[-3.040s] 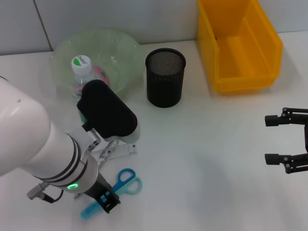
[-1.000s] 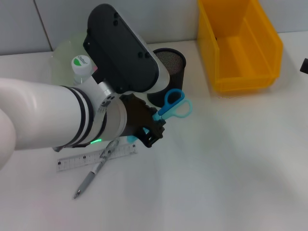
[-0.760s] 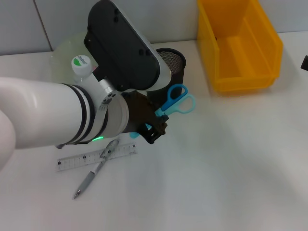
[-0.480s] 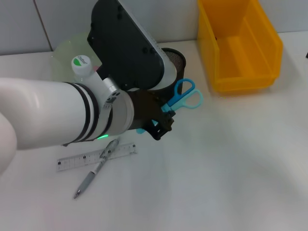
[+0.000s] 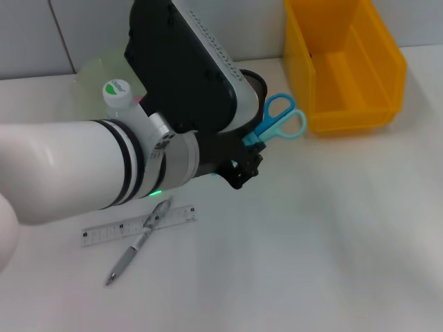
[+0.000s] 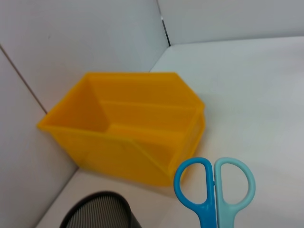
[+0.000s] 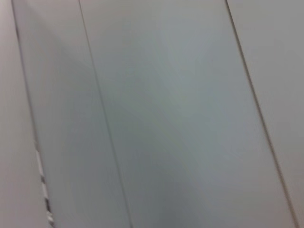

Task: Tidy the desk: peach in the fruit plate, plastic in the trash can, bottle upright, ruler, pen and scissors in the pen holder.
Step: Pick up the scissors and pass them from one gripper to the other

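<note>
The robot's right gripper needs to go to the blue scissors next and close at the base of the scissors' handles point(image 5: 264, 129), just under their loops.
My left gripper point(image 5: 243, 164) is shut on the blades of the blue scissors point(image 5: 279, 120), held in the air with the handles pointing up and right. They hang just right of the black mesh pen holder point(image 5: 257, 84), which my arm mostly hides. In the left wrist view the scissors' handles point(image 6: 213, 183) sit to the right of the pen holder's rim point(image 6: 100, 209). The ruler point(image 5: 111, 230) and the pen point(image 5: 136, 245) lie crossed on the table at front left. The bottle point(image 5: 118, 93) stands by the green fruit plate point(image 5: 95, 68). Peach and plastic are hidden. My right gripper is out of view.
A yellow bin point(image 5: 343, 66) stands at the back right, also in the left wrist view as the yellow bin point(image 6: 128, 128). The right wrist view shows only a grey panelled wall point(image 7: 152, 114). White tabletop stretches across the front and right.
My left arm has lifted the scissors off the table and carried them up and right, past the pen holder's front. The right gripper has left the head view.
</note>
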`<state>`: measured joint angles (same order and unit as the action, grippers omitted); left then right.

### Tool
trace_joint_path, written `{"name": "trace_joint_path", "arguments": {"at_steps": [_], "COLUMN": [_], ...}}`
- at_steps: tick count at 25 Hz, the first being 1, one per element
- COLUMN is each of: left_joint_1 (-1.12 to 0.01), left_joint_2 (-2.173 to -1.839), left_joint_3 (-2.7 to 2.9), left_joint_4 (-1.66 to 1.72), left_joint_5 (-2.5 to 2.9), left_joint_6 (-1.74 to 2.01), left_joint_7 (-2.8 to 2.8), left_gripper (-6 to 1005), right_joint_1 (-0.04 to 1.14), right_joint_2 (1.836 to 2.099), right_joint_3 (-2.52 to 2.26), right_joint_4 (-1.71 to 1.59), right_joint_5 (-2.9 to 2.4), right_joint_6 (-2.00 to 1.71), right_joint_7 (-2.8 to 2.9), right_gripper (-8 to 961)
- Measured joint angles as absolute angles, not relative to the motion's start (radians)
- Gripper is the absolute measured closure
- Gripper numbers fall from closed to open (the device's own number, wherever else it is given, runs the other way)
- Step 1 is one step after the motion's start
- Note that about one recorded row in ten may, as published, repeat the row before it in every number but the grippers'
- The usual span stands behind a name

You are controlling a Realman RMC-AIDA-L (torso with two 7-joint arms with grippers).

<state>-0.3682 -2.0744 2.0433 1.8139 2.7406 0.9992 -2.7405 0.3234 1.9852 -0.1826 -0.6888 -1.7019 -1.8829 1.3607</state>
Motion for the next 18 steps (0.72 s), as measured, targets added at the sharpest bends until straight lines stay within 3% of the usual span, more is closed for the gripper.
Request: {"name": "trace_joint_path", "arguments": {"at_steps": [11, 18], "left_joint_1": [-0.321, -0.309], "left_joint_2": [-2.073, -2.074], "left_joint_3": [2.089, 2.135], "left_joint_4": [1.801, 1.751], "left_joint_5": [2.736, 2.737], "left_joint_6": [0.82, 0.67], "left_joint_7": [-2.673, -2.649], "left_gripper": [766, 764], "right_joint_1": [0.306, 0.313], "right_joint_2": [2.038, 2.045], "right_joint_3": [-0.19, -0.186], "right_joint_4": [-0.526, -0.386], "right_joint_5": [-1.688, -1.687], "right_joint_6": [-1.977, -1.977], "right_joint_7": [1.209, 1.119], "right_gripper": [135, 136]}}
